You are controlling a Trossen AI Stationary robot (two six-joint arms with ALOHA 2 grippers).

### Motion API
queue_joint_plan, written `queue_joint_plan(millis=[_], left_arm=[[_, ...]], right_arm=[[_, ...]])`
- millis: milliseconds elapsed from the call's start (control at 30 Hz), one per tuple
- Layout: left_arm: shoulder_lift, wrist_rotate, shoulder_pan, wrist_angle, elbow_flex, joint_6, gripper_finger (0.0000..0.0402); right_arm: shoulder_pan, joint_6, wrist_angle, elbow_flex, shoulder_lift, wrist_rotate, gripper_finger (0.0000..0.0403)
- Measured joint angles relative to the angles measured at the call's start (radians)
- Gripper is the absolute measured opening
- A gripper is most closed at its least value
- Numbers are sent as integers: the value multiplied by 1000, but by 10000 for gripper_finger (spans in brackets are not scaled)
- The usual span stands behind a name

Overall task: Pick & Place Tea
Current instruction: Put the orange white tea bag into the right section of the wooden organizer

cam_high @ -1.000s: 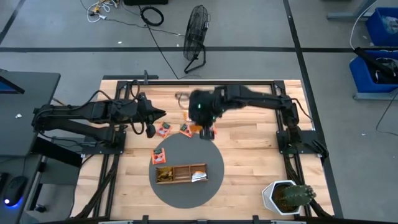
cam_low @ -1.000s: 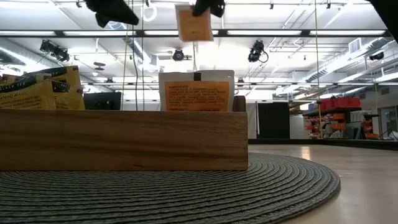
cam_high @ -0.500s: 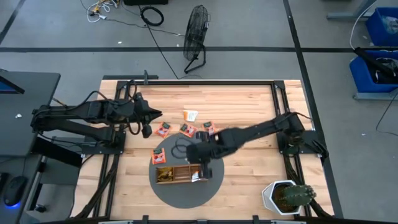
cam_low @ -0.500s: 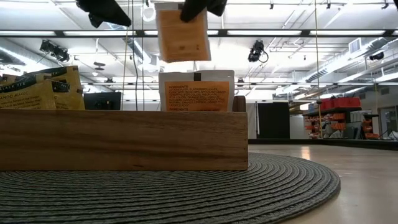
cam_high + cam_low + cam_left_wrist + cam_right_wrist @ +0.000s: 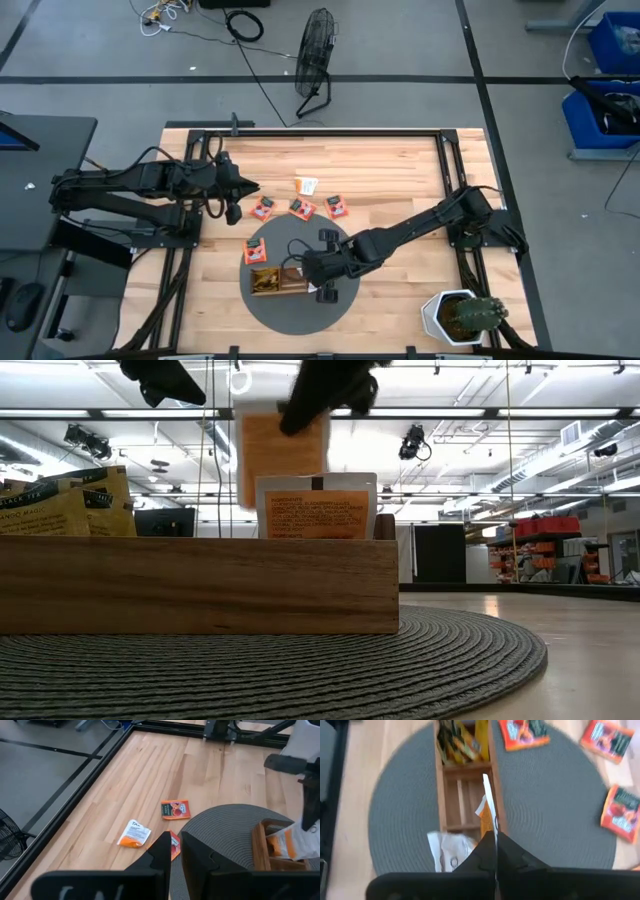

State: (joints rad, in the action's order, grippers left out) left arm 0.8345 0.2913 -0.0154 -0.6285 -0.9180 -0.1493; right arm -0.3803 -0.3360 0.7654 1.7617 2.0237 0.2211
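Note:
My right gripper is holding the orange-and-white tea sachet. It will let go of it in the tray's end compartment (image 5: 320, 271) (image 5: 487, 842) beside the white sachet.
My right gripper (image 5: 320, 276) hangs over the long wooden tray (image 5: 288, 281) on the round grey mat (image 5: 345, 250), shut on an orange-and-white tea sachet (image 5: 281, 460). The tray holds yellow sachets (image 5: 460, 740) at one end, an orange sachet (image 5: 316, 510) standing upright, and a white sachet (image 5: 447, 852) at the other end. Red sachets (image 5: 301, 208) and a white-orange one (image 5: 306, 185) lie flat on the table; one red sachet (image 5: 257, 250) lies on the mat. My left gripper (image 5: 241, 196) waits at the table's left, a narrow gap between its fingers (image 5: 165, 852), nothing in it. My right gripper pinches the sachet's top edge (image 5: 306, 412) between its two fingers, near one upper corner. The fingers come slanting down from above. The sachet hangs upright below them, edge-on in the wrist view (image 5: 488, 805), clear of the tray's compartments.
A potted cactus (image 5: 462, 315) stands at the near right corner. Black frame rails (image 5: 300, 130) run along the table's far edge and sides. Bare wood lies right of the mat.
My right gripper has swung from the far middle of the table toward the near edge and down, to above the tray, carrying the sachet. In the low view the sachet has come lower and closer to the tray, still hanging upright.

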Motion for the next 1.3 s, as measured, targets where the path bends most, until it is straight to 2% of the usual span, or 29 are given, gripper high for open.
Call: queue_joint_plan(millis=[700,867,1067,1300], left_arm=[[0,0,0,-5,0,-23,46],[0,0,0,-3,0,-23,46],[0,0,0,-3,0,-23,46],[0,0,0,-3,0,-27,46]], right_arm=[[-21,-22,-53,-113,1,24,0],[-21,-11,-138,-170,1,-18,0],[-17,-22,-133,-195,1,-19,1],[0,-2,-131,-196,1,-52,53]])
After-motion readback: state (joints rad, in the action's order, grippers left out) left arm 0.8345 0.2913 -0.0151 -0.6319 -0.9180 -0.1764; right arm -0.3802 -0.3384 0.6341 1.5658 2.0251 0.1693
